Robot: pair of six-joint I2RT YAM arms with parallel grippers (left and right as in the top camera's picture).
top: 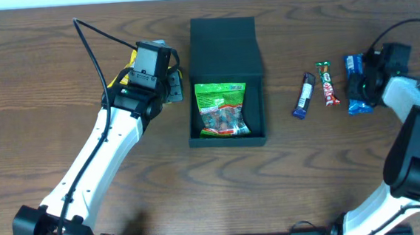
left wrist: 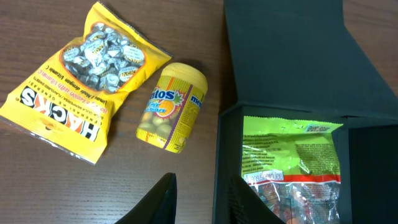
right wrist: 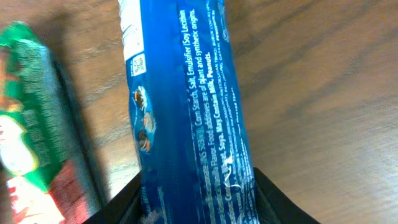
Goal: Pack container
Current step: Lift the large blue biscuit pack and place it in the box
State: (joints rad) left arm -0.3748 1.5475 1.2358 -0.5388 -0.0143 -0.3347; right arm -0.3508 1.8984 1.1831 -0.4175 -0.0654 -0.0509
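Observation:
The blue packet, already held and moving with my right arm, will leave my right gripper between the green snack bag and the container's side [top: 252, 110] facing the dark blue bar.
The container [top: 224, 50], a dark teal box with its lid flap laid back, sits mid-table and holds a green snack bag [top: 222, 109]. My left gripper [top: 169, 91] hovers at the box's left side. In the left wrist view its jaws [left wrist: 205, 199] stand slightly open, with the container's left wall [left wrist: 221, 162] showing between them and nothing held. At the far right my right gripper [top: 360, 88] is shut on a blue packet [top: 352, 64] lifted just off the table. Both fingers press the blue packet's [right wrist: 180, 93] sides in the right wrist view.
A yellow Hacks bag [left wrist: 81, 87] and a yellow Mentos bottle [left wrist: 173, 107] lie left of the container, mostly hidden under my left arm in the overhead view. A dark blue bar [top: 305, 94] and a red-and-green bar [top: 328, 83] lie between the container and the blue packet.

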